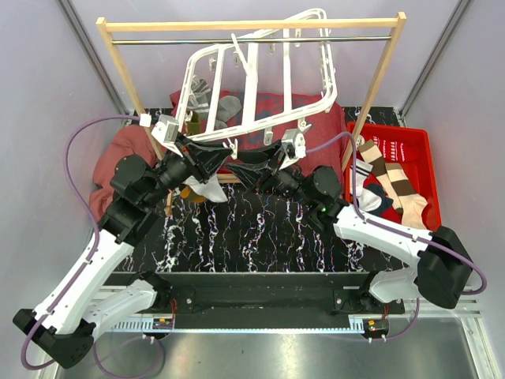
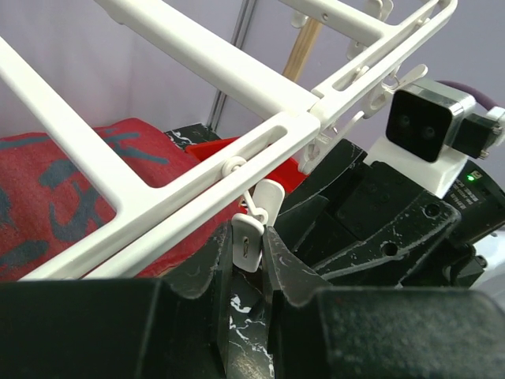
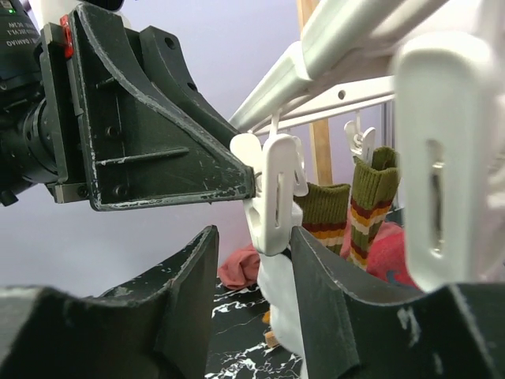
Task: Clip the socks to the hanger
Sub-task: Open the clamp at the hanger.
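I need to steady the clip with my right gripper and pinch both flat sides [image 2: 248, 240] with my left gripper, because my left gripper now pinches it across its narrow edges.
The white hanger [image 1: 252, 87] hangs tilted from the rail; its bars also show in the left wrist view [image 2: 197, 189] and right wrist view [image 3: 331, 47]. My left gripper [image 1: 207, 160] is shut on a small white clip [image 2: 248, 245] at the hanger's front bar. No sock [image 1: 207, 189] hangs from that clip [image 3: 272, 205]. My right gripper [image 1: 251, 163] is open, its jaws either side of the clip. Two olive striped socks [image 3: 375, 197] hang clipped further back. Beige-brown striped socks [image 1: 398, 185] lie in the red bin.
The wooden rail frame [image 1: 252, 25] stands at the back, holding the hanger. Red cloths [image 1: 118, 154] lie under the hanger and at the left. The red bin [image 1: 422, 142] sits at the right. The two grippers almost touch over the black marbled mat [image 1: 260, 229].
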Controlling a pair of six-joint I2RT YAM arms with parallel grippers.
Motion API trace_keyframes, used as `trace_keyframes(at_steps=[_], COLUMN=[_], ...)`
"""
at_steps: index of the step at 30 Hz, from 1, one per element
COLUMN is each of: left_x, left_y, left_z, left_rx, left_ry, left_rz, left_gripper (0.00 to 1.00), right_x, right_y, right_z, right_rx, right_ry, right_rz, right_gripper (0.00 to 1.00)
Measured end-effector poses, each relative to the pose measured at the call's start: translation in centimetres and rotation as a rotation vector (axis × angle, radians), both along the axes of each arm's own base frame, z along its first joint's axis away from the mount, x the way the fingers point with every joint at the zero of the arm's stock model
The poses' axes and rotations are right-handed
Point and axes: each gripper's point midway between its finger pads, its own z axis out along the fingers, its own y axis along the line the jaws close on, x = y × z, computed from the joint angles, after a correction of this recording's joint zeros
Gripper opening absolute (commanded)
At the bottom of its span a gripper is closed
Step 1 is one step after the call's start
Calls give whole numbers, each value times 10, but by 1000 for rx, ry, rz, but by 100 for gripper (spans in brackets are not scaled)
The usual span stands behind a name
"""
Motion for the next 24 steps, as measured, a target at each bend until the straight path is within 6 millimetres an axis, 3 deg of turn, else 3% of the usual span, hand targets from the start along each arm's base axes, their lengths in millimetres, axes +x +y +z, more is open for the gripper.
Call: trace_keyframes(at_steps=[16, 24], left_x=[-3, -3], left_y=[-7, -7], left_z=[3, 3], left_rx=[-56, -63], left_ry=[19, 27], left_rz=[-58, -67], left_gripper=[0, 0], right_x=[-1, 3], right_y=[-8, -11], right_z=[14, 15], right_rx=[48, 55], right_ry=[20, 40], right_rz=[107, 147], right_gripper=[46, 27])
